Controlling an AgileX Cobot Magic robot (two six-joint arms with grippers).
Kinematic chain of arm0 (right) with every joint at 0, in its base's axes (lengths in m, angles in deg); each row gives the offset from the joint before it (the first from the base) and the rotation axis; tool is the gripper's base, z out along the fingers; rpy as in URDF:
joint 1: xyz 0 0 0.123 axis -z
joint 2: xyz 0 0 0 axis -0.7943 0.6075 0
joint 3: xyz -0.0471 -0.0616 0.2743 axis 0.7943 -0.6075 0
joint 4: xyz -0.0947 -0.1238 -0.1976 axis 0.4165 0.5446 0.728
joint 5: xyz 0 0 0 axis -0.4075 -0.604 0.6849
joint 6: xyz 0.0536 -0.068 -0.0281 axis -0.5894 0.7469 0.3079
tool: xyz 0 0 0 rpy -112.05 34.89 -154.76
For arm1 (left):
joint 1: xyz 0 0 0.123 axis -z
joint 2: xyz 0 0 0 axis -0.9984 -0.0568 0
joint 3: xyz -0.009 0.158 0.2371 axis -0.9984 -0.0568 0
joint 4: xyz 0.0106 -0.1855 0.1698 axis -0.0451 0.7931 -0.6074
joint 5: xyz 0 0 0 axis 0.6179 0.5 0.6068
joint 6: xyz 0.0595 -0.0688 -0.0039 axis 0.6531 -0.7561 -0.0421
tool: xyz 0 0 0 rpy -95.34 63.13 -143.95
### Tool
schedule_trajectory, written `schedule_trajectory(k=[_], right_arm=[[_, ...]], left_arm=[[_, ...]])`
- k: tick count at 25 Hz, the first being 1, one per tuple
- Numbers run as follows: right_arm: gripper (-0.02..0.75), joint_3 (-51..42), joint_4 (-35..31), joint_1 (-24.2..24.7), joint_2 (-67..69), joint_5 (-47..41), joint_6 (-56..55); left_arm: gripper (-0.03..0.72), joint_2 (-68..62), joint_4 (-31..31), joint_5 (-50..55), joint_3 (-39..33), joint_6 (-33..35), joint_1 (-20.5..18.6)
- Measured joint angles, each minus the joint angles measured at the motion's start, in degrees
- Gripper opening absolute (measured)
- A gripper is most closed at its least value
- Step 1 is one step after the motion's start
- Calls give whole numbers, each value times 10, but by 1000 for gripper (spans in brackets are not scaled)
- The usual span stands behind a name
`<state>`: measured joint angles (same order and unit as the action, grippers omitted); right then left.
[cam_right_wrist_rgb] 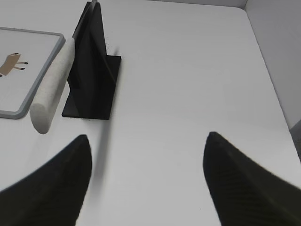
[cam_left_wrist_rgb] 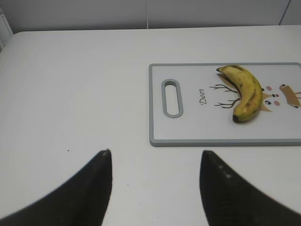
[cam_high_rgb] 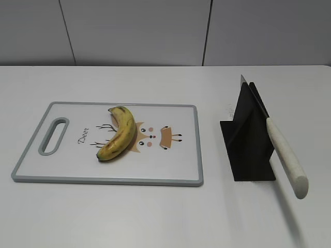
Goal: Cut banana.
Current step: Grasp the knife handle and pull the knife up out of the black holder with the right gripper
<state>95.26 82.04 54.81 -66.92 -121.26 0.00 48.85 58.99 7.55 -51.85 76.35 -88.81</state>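
Observation:
The knife rests in the black stand, and my right gripper should close on the middle of the white handle (cam_high_rgb: 285,152) (cam_right_wrist_rgb: 54,81) of that knife.
A whole yellow banana (cam_high_rgb: 119,134) lies on a white cutting board (cam_high_rgb: 62,170) with a grey rim and a deer drawing; both also show in the left wrist view, banana (cam_left_wrist_rgb: 245,92) and board (cam_left_wrist_rgb: 188,127). A knife with a white handle (cam_high_rgb: 285,155) rests slanted in a black stand (cam_high_rgb: 248,139), handle toward the front; handle (cam_right_wrist_rgb: 52,89) and stand (cam_right_wrist_rgb: 91,70) show in the right wrist view. My left gripper (cam_left_wrist_rgb: 155,153) is open and empty over bare table, left of and nearer than the board. My right gripper (cam_right_wrist_rgb: 146,136) is open and empty, nearer than and right of the stand. Neither gripper shows in the exterior view.
The board has a handle slot (cam_high_rgb: 54,135) at its left end. The white table's right edge (cam_right_wrist_rgb: 263,61) runs well to the right of the stand. A grey panelled wall (cam_high_rgb: 155,31) stands behind the table.

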Motion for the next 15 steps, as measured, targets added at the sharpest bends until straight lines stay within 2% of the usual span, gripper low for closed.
schedule_trajectory(k=[9, 15], right_arm=[[557, 23, 1, 0, 7, -6, 0], [549, 72, 1, 0, 89, -51, -9]], left_arm=[[570, 0, 0, 0, 0, 0, 0], [570, 0, 0, 0, 0, 0, 0]])
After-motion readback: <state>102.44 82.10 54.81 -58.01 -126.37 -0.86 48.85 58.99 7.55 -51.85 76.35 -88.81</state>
